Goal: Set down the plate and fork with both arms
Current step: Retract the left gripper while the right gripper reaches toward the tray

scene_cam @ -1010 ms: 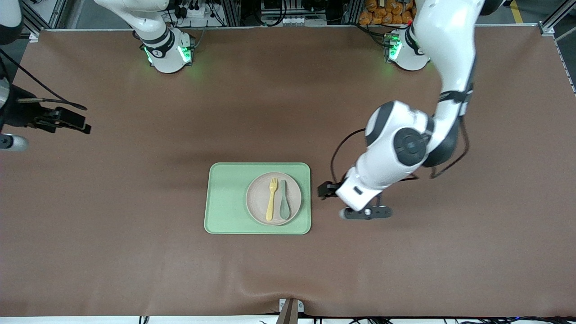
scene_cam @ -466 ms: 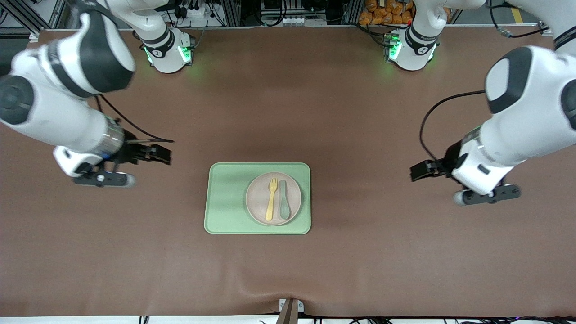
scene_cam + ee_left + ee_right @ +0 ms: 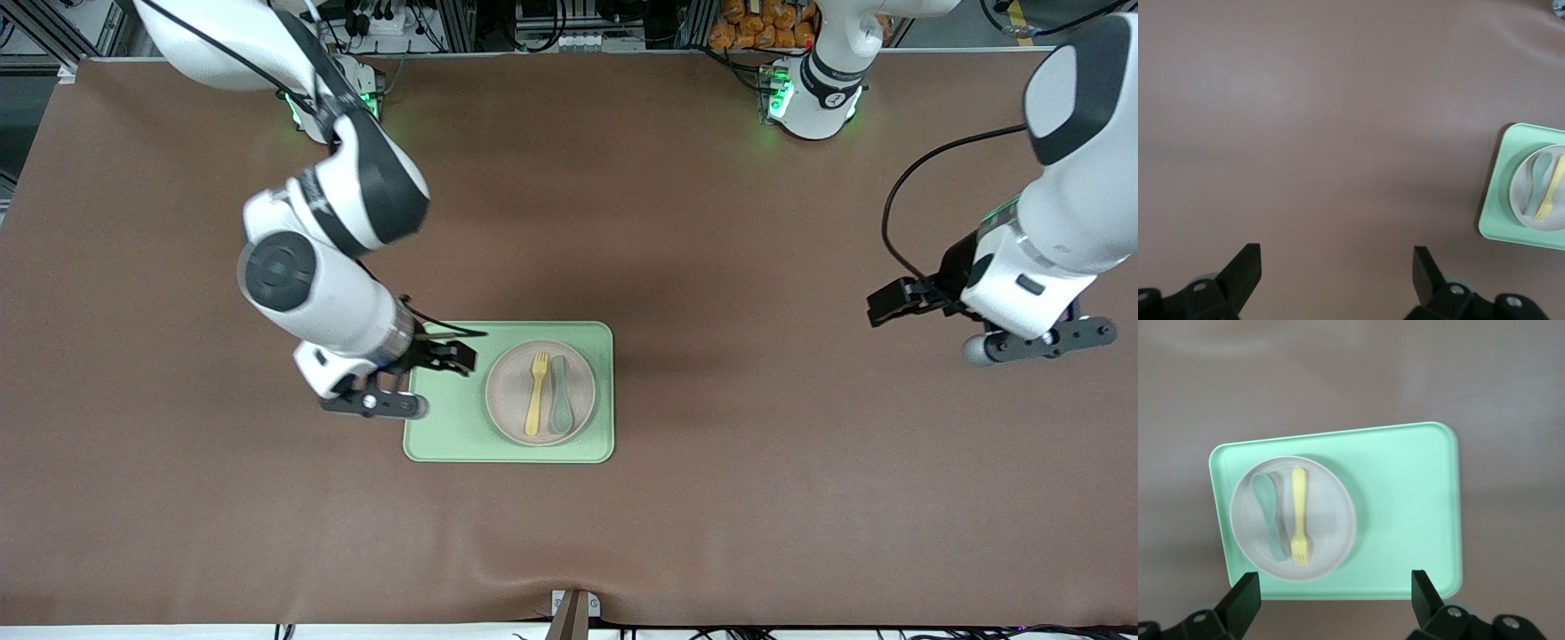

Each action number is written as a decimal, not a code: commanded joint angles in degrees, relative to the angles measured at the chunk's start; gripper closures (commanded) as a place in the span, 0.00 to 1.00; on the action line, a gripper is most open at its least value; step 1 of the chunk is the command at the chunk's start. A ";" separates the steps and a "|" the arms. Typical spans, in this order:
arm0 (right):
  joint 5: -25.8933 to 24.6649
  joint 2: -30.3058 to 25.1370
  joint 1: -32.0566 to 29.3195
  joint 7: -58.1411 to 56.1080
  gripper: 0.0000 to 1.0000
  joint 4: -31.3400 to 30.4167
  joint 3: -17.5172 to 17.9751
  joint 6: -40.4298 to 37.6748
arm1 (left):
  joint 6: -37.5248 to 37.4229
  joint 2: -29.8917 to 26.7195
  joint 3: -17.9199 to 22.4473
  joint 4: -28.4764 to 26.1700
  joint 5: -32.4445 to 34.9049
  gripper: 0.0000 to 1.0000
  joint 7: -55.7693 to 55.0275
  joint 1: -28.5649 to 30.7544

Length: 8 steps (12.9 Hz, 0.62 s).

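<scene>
The pale-yellow fork is in the beige plate. My right gripper should go there next and close on the fork's head (image 3: 540, 370) (image 3: 1299, 543), just behind its prongs.
The beige plate (image 3: 511, 391) sits on the light-green tray (image 3: 449, 422), in the half toward the left arm's end. The pale-yellow fork (image 3: 537, 392) lies in the plate beside a grey-green spoon (image 3: 562, 405). My right gripper (image 3: 373, 405) is open and empty, up over the tray's edge at the right arm's end. Its wrist view shows the tray (image 3: 1405, 507), plate (image 3: 1331, 520), fork (image 3: 1299, 513) and the open right gripper (image 3: 1335, 587). My left gripper (image 3: 1040, 342) is open and empty over bare table at the left arm's end (image 3: 1337, 260).
The brown mat (image 3: 711, 498) covers the whole table. The left wrist view shows the tray (image 3: 1495, 213) with the plate (image 3: 1521, 193) off to one side of bare mat. A small bracket (image 3: 573, 609) sits at the table edge nearest the front camera.
My right arm swung in from its end of the table to the tray's edge. My left arm drew away from the tray to its own end. Plate, fork and spoon have not moved.
</scene>
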 commanded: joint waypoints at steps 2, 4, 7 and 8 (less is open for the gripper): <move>-1.04 11.32 4.31 3.54 0.00 8.73 -0.76 5.06 | -0.80 -6.73 -0.73 -6.20 1.16 0.00 0.84 1.87; -1.12 13.97 5.19 5.83 0.08 8.73 -0.76 7.27 | -1.51 -7.08 -0.38 -5.59 2.03 0.00 3.47 2.92; -2.44 16.69 6.24 6.01 0.27 8.30 -0.85 7.63 | -1.60 -8.31 -0.38 -5.50 2.30 0.00 9.88 5.30; -2.70 17.05 6.25 5.93 0.29 8.12 -0.76 7.46 | -1.68 -9.27 -0.55 -5.67 2.21 0.00 10.50 5.91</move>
